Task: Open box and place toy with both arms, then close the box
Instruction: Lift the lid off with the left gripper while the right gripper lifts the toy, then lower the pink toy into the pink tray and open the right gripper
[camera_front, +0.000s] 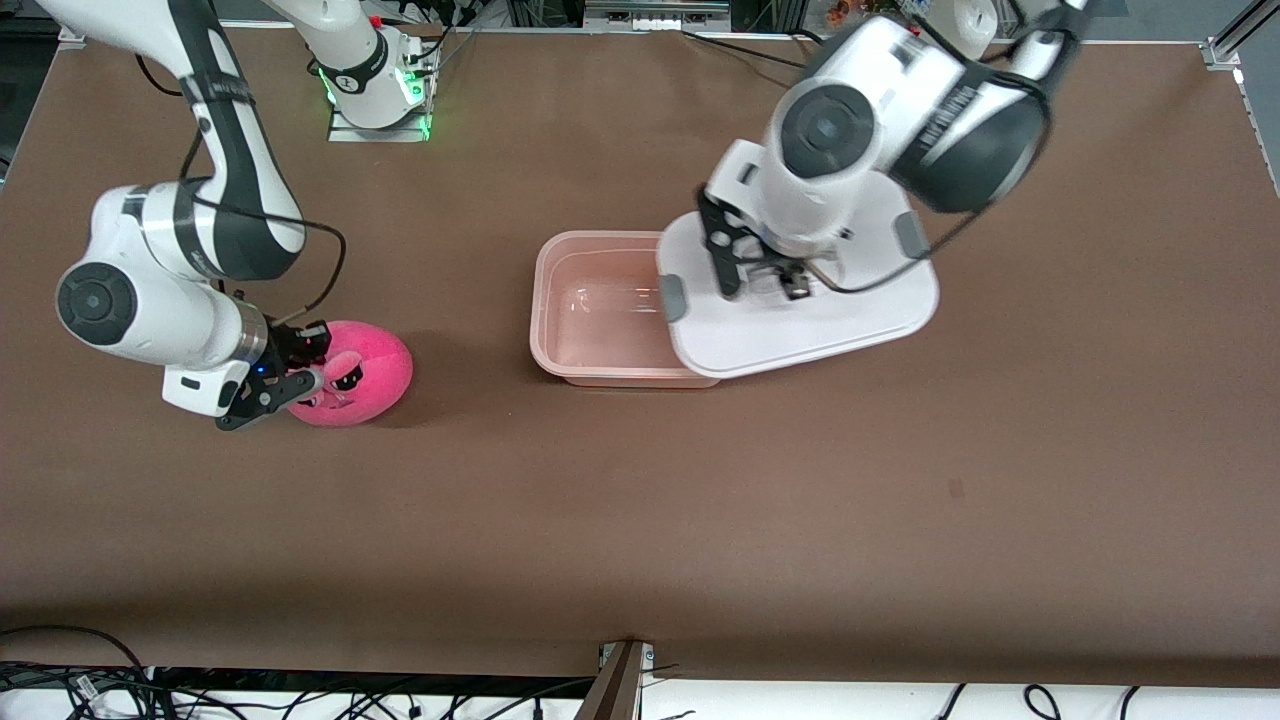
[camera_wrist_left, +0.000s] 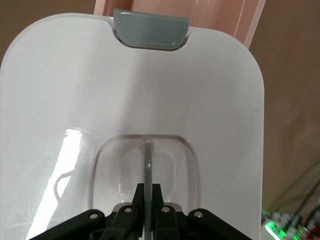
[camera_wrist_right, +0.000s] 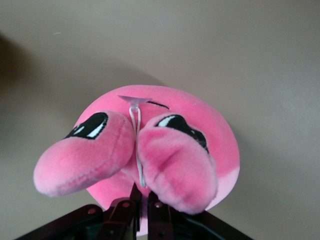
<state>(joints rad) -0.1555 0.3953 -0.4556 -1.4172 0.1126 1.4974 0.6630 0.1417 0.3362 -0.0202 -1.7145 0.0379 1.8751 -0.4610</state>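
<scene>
I need to use my right gripper to carry the bright pink toy over and let go of it above the pale pink box's edge, so that it drops in.
The pale pink box (camera_front: 590, 320) stands open in the middle of the table. Its white lid (camera_front: 800, 320) with grey clips is lifted off the box and held in the air by my left gripper. My left gripper (camera_front: 765, 275) is shut on the lid's clear handle (camera_wrist_left: 148, 165); a grey clip (camera_wrist_left: 150, 30) and the box's wall (camera_wrist_left: 220, 15) show past the lid. The bright pink toy (camera_front: 355, 372) is held in the air above the table toward the right arm's end. My right gripper (camera_front: 295, 375) is shut on the toy's plush (camera_wrist_right: 155, 150).
The brown table (camera_front: 640, 520) has bare surface around the box and the toy. Cables run along the edge nearest the front camera (camera_front: 300, 690). The right arm's base (camera_front: 375, 90) stands at the table's top edge.
</scene>
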